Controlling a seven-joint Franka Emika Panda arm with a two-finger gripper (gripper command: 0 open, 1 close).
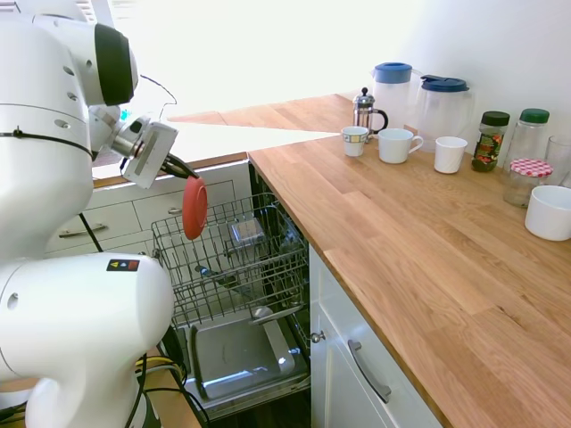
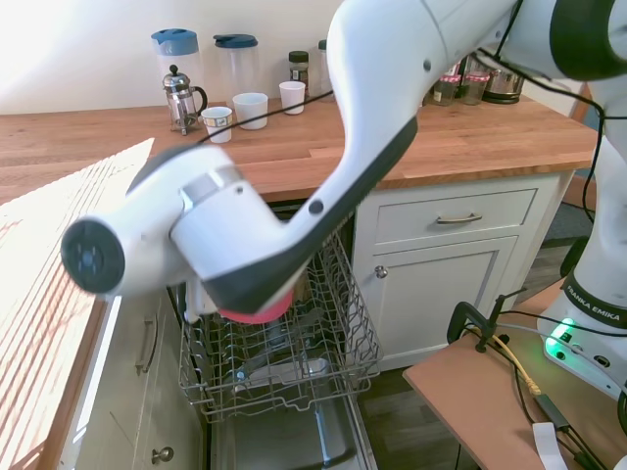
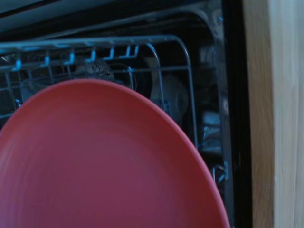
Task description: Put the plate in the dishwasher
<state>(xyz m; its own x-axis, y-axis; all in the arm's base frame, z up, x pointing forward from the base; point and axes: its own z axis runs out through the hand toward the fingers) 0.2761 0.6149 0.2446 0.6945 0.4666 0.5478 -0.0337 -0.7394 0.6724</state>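
Observation:
I will release the coral-red plate from my gripper on edge in the wire rack (image 1: 211, 267), next to the clear plastic container.
The coral-red plate (image 1: 194, 207) hangs on edge from my gripper (image 1: 182, 172), which is shut on its upper rim. It sits just above the left side of the dishwasher's pulled-out wire rack (image 1: 234, 259). In the second exterior view only a red sliver of the plate (image 2: 257, 311) shows under my arm, over the rack (image 2: 284, 352). The plate (image 3: 99, 161) fills most of the wrist view, with the rack's wires (image 3: 118, 52) behind it. The stainless inner door (image 1: 236, 352) lies open below, and a clear plastic container (image 1: 245, 232) sits in the rack.
A wooden counter (image 1: 419, 241) runs along the right with a French press (image 1: 366, 111), cups (image 1: 398, 144), jugs (image 1: 443, 107) and jars (image 1: 489, 141). White drawers (image 1: 143, 209) stand behind the rack, and a white cabinet door (image 1: 357, 374) flanks the dishwasher.

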